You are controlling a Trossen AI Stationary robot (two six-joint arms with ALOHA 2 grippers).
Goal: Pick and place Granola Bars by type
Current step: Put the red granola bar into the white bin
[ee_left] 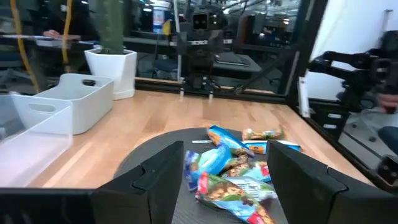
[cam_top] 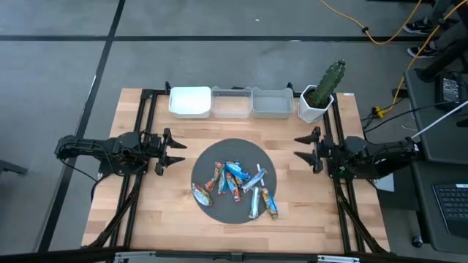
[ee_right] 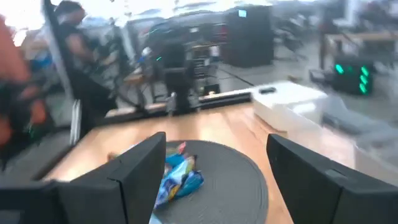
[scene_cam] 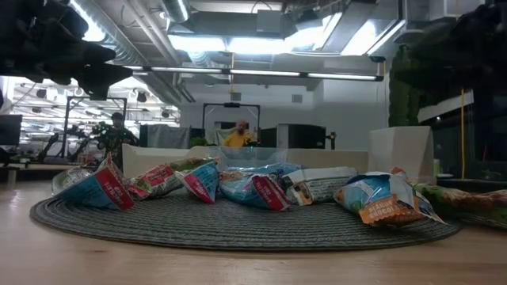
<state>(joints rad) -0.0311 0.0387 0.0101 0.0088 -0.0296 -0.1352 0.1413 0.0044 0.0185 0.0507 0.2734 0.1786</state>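
Observation:
The silver-green granola bar is at the grey mat's edge. My left gripper should go there next and close on the bar's end (cam_top: 195, 187) facing the white bin.
Several foil-wrapped granola bars (cam_top: 238, 188), blue, red-orange and silver-green, lie in a loose heap on a round grey woven mat (cam_top: 212, 157) at the table's middle. The low view shows the bars (scene_cam: 253, 187) resting flat on the mat (scene_cam: 238, 226); the left wrist view sees the bars (ee_left: 233, 171) ahead. My left gripper (cam_top: 175, 151) hovers open at the mat's left side, pointing right. My right gripper (cam_top: 300, 147) hovers open at the mat's right side, pointing left. Neither touches anything.
Along the far edge stand a white bin (cam_top: 190, 101), a clear bin and a grey bin (cam_top: 232, 102) (cam_top: 272, 103), with a potted cactus (cam_top: 322, 91) at the far right. Black frame rails (cam_top: 139, 139) run down both table sides. Bare wood lies near the mat's front.

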